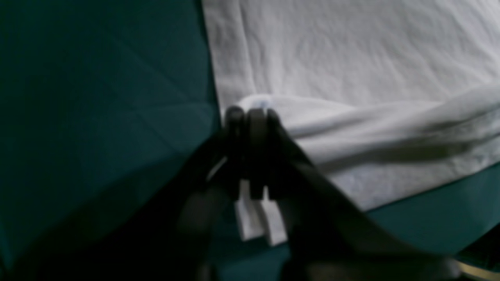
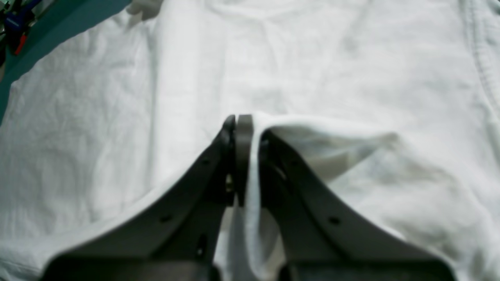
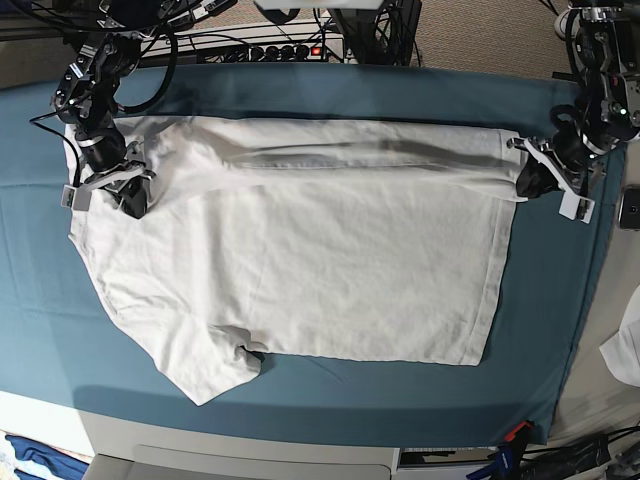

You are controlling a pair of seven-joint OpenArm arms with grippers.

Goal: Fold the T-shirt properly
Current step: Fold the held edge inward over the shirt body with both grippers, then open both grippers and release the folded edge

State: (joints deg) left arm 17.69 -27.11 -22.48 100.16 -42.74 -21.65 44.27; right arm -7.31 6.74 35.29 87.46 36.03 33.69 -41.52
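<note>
Next, I lay the T-shirt's folded edge on the flat shirt body (image 3: 127, 237) toward the outstretched sleeve with my right gripper.
The white T-shirt (image 3: 320, 260) lies spread across the teal tablecloth, its far long edge folded over toward the middle and one sleeve pointing to the near left. My left gripper (image 3: 522, 185) sits at the shirt's right end. In the left wrist view this gripper (image 1: 252, 113) is shut on a pinched fold of the T-shirt (image 1: 351, 58) at its edge. My right gripper (image 3: 132, 200) is at the shirt's far left end. In the right wrist view it (image 2: 246, 121) is shut on a raised ridge of the T-shirt (image 2: 312, 58), with cloth running down between the fingers.
The teal tablecloth (image 3: 300, 385) covers the table to its front edge. Cables and a power strip (image 3: 270, 45) lie behind the table. A small white cloth (image 3: 625, 345) and a dark object (image 3: 630, 210) sit off the right end.
</note>
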